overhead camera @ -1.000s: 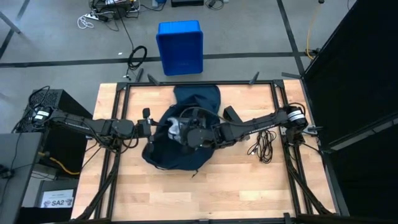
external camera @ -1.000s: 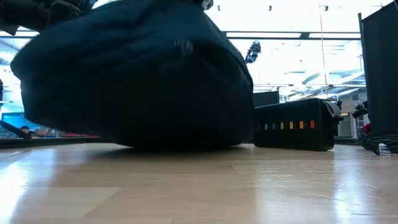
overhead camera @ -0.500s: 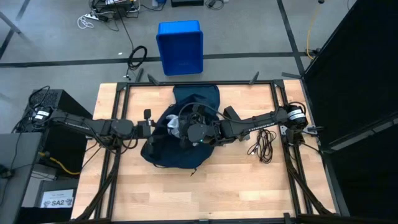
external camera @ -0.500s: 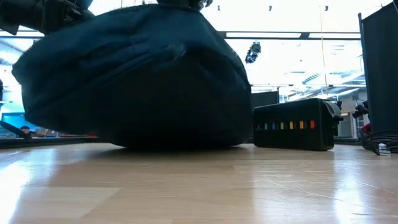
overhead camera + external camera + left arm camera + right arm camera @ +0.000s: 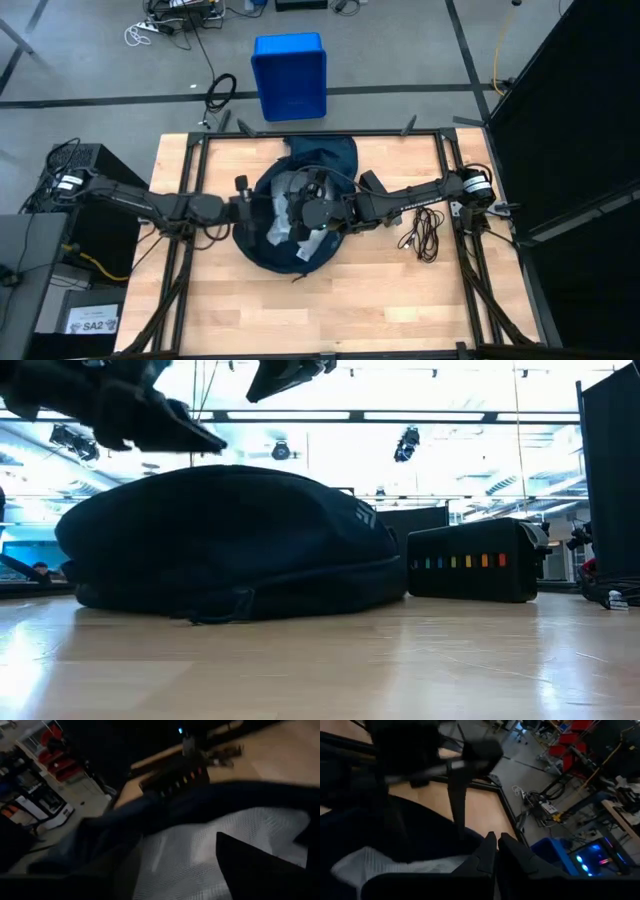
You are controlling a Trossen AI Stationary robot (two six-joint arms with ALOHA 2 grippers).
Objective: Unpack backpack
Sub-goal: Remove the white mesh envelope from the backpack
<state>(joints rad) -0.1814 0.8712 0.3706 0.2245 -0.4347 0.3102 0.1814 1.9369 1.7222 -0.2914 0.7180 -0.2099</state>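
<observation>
My right gripper is closed and empty above the white mesh bag in the backpack. Next, I open it, reach down and pinch the mesh [image 5: 312, 244] before I lift.
The dark navy backpack [image 5: 322, 160] lies slumped flat on the table's middle, resting on its broad underside [image 5: 230, 585]. Its mouth gapes upward and shows white mesh, which also shows in the lower part of the left wrist view [image 5: 200, 850]. My left gripper [image 5: 252, 207] hovers open just above the backpack's left rim [image 5: 205, 440]; a gap shows between them. My right gripper [image 5: 298, 218] is shut with nothing between its fingers [image 5: 496, 847]. It stands well above the open mouth [image 5: 262, 388].
A black box with a row of coloured dots [image 5: 470, 565] stands on the table right of the backpack. A coil of black cable [image 5: 425, 235] lies farther right. A blue plastic bin [image 5: 290, 75] stands on the floor beyond the far edge. Bare wood [image 5: 330, 310] runs along the near side.
The backpack, held up as a tall bulge a second ago, has dropped and now lies low and spread out on the table, its mouth showing more white mesh. My left gripper has let go of it and moved a little toward the backpack's middle.
</observation>
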